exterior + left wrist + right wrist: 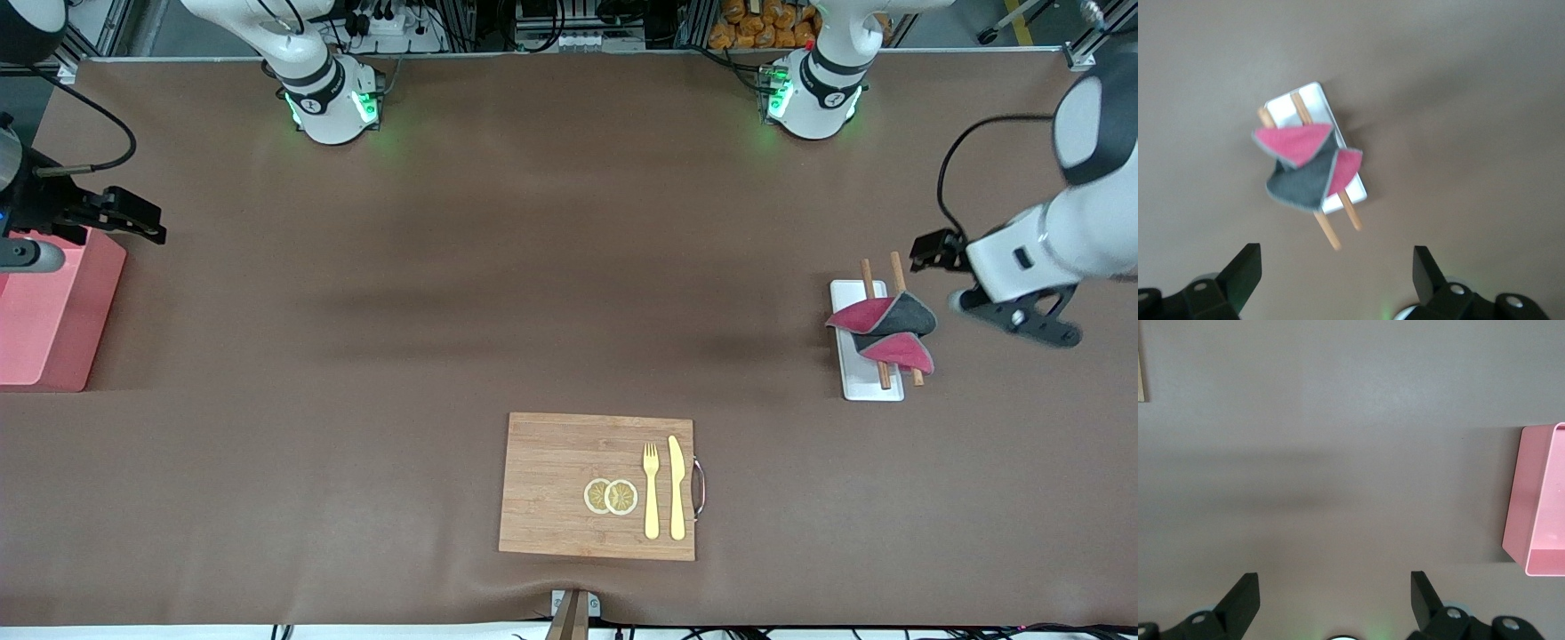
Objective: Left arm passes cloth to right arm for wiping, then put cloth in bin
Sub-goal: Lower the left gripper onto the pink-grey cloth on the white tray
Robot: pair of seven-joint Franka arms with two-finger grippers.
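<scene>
Next, my left gripper should go to the cloth's grey middle (892, 334) (1315, 169), between its two pink parts, and close there.
The cloth (885, 329), crimson-pink and dark grey, lies folded across two wooden sticks (866, 271) on a white tray (869, 384) toward the left arm's end of the table. My left gripper (1022, 324) hangs in the air beside the tray, open and empty. In the left wrist view its fingers (1336, 253) are spread wide, well short of the cloth (1301, 167). The pink bin (53, 320) stands at the right arm's end. My right gripper (27, 256) waits over the bin's edge, open and empty (1334, 577), with the bin (1538, 500) at that view's side.
A wooden cutting board (569, 480) lies near the front camera with two lemon slices (611, 496), a yellow fork (651, 489) and a yellow knife (677, 487) on it. Brown table cover (533, 293) spreads between the bin and the tray.
</scene>
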